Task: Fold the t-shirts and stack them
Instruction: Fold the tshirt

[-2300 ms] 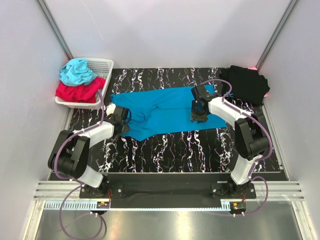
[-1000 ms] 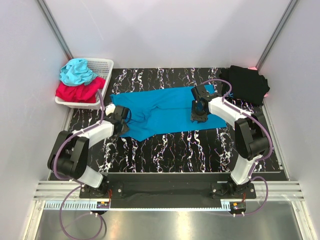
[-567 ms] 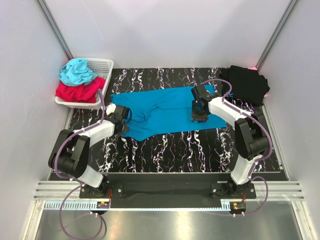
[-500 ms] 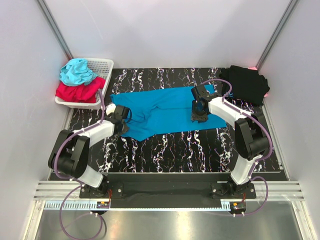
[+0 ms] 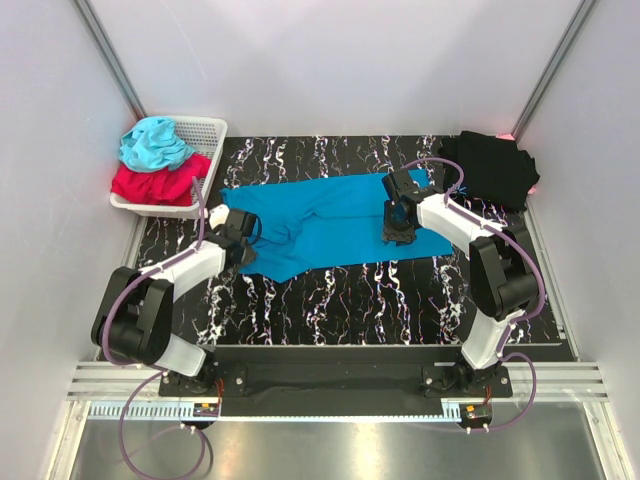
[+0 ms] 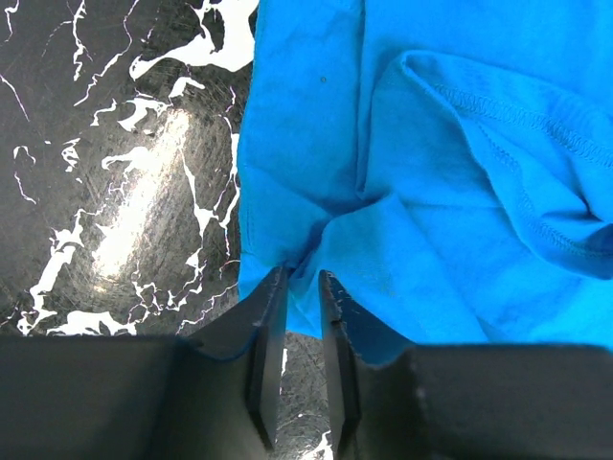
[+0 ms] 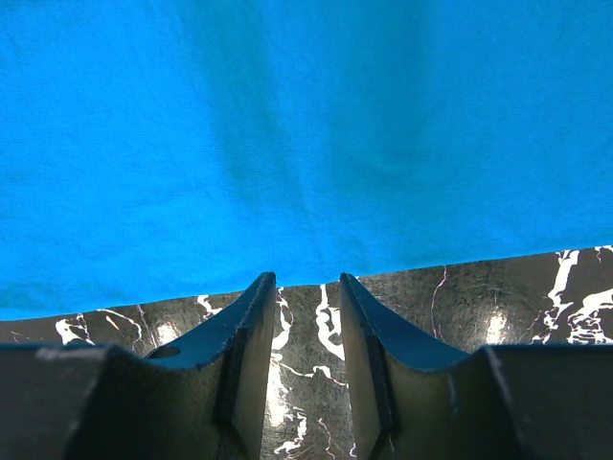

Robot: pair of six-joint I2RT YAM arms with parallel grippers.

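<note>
The blue t-shirt has a near corner (image 5: 450,253) at the end towards the black t-shirt, which my right gripper needs to grab next.
The blue t-shirt (image 5: 330,225) lies spread across the black marbled table (image 5: 330,300), with wrinkles at its left end. My left gripper (image 5: 246,248) sits at that left end. In the left wrist view my left gripper (image 6: 303,276) has its jaws nearly together, but the tips are still apart, and the blue t-shirt (image 6: 460,144) lies unpinched beneath them. My right gripper (image 5: 395,232) hangs over the shirt's right part. In the right wrist view my right gripper (image 7: 306,278) is open over bare marble, its tips at the edge of the blue t-shirt (image 7: 306,125). The black t-shirt (image 5: 490,168) lies bunched at the far right corner.
A white basket (image 5: 205,130) stands at the far left with a turquoise cloth (image 5: 155,143) and a red cloth (image 5: 155,183) in it. Pale walls close in the table on the left, the right and the back.
My left gripper has narrowed onto the shirt's left edge and risen slightly. The right arm and the shirts have not moved.
</note>
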